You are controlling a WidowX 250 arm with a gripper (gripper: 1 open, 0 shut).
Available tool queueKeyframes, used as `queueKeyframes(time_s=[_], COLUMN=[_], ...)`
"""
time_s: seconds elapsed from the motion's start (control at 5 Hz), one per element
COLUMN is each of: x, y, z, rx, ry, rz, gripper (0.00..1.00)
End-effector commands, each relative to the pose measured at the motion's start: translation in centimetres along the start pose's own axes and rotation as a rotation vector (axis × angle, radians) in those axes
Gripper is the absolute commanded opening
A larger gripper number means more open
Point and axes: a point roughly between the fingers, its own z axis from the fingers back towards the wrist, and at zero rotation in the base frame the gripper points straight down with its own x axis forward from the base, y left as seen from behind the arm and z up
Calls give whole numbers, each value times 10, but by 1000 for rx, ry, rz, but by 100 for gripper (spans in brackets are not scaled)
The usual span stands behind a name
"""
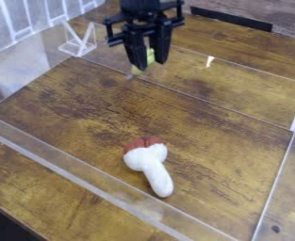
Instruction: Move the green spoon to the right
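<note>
I should let go of the green spoon on the bare wood [221,172] between the white toy and the clear side.
My black gripper [144,58] hangs above the far side of the wooden table [74,113], near the back wall of a clear box. Its fingers [132,49] are shut on the green spoon [140,60], a slim yellow-green piece that points down between them and is held clear of the wood. Only the spoon's lower part shows; the rest is hidden by the fingers.
A chunky white toy [153,169] with a reddish-brown end lies on the wood near the front. Low clear plastic walls [74,174] ring the work area. A white wire rack [76,40] stands at the back left.
</note>
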Motion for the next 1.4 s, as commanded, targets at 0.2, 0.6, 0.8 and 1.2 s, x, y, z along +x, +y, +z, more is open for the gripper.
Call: queueKeyframes(time_s=[0.2, 0.6, 0.8, 1.2], x=[-62, -118, -128, -127], y=[-11, -15, -20, -15], z=[32, 13, -10, -44], rx=[-87, -82, -64, -14], ry=[-30, -20, -19, -4], rz=[-159, -362, -485, -626], gripper=[0, 0, 0, 0])
